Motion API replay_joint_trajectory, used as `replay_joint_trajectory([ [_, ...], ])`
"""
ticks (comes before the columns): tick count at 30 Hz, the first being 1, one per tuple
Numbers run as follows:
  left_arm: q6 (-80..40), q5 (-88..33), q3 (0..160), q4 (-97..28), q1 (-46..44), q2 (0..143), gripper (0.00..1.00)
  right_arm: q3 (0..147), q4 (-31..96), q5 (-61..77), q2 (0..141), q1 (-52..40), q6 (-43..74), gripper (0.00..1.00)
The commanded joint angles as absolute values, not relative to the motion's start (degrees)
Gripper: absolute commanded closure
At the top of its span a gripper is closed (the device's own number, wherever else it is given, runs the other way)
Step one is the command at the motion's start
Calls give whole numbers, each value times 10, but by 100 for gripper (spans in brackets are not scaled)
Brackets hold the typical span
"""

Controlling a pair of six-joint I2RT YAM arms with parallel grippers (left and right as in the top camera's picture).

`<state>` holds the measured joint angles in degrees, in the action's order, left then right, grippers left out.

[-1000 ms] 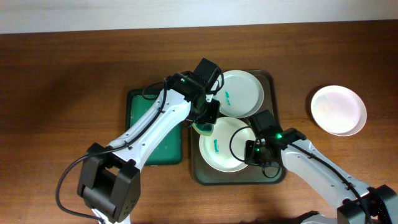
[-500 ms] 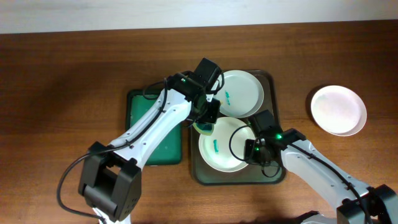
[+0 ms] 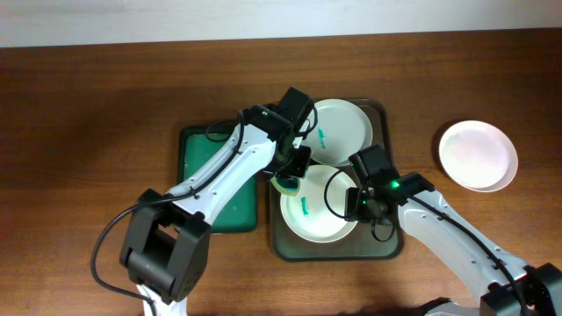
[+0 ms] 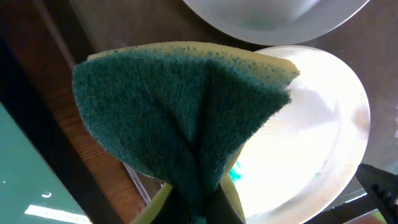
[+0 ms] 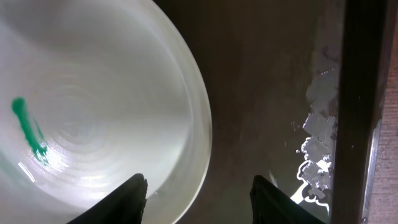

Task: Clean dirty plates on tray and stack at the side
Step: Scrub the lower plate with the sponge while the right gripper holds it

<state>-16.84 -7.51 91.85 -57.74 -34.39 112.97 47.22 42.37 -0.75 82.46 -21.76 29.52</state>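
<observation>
The near plate's rim sits free between the open fingers of the robot's right gripper, so it should close on that plate's rim (image 5: 202,168) and hold the plate steady before wiping the smear.
Two white plates lie on the dark tray (image 3: 386,247): a near plate (image 3: 318,221) and a far plate (image 3: 347,123), each with a teal smear. A third plate (image 3: 478,155) rests on the table at the right. My left gripper (image 3: 288,180) is shut on a folded green sponge (image 4: 186,118), held above the near plate's (image 4: 311,130) left rim. My right gripper (image 5: 199,194) is open. The near plate's (image 5: 93,87) right rim lies between its spread fingers, with a gap on each side. The smear (image 5: 28,130) shows at left.
A smaller green tray (image 3: 219,189) sits left of the dark tray. Crumpled shiny bits (image 5: 314,143) lie on the dark tray's floor near its right rim (image 5: 354,106). Bare wooden table surrounds both trays.
My right gripper has opened off the near plate's rim and shifted slightly away from the table's front. The left gripper with the sponge has come down a little.
</observation>
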Motion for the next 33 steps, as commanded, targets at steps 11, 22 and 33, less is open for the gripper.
replay_joint_trajectory([
  [11,-164,-75,865,-580,-372,1023,100,465,407,-20,846,-221,295,47],
  [22,-173,-77,786,-482,-393,1023,100,455,406,-18,847,-221,295,91],
  [33,-184,-75,786,-475,-400,1023,100,455,395,-19,847,-221,294,75],
])
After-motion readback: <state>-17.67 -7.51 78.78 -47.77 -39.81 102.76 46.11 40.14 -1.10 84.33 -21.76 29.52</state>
